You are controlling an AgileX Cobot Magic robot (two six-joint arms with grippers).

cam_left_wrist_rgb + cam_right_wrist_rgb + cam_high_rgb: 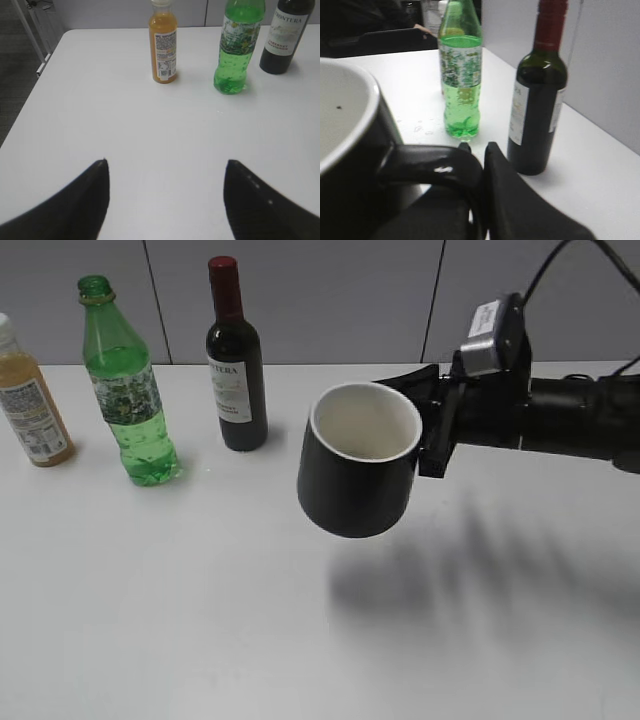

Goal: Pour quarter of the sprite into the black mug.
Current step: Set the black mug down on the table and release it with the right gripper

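Observation:
Next, my right gripper releases the black mug on the white table [246, 562] in front of the dark wine bottle.
The sprite [128, 390] is a clear-green bottle with a green cap, standing upright at the back left of the white table; it also shows in the left wrist view [236, 47] and the right wrist view [461, 70]. The black mug [355, 475] hangs in the air above the table's middle, white inside up, empty. My right gripper [430, 435] is shut on its handle [432, 167]. My left gripper [166, 200] is open and empty over bare table, well short of the sprite; it is out of the exterior view.
A dark wine bottle [235, 365] with a red cap stands right of the sprite. An orange juice bottle [30, 400] stands at the far left. Small water drops [422, 127] lie near the sprite's base. The table edge [30, 95] runs along the left.

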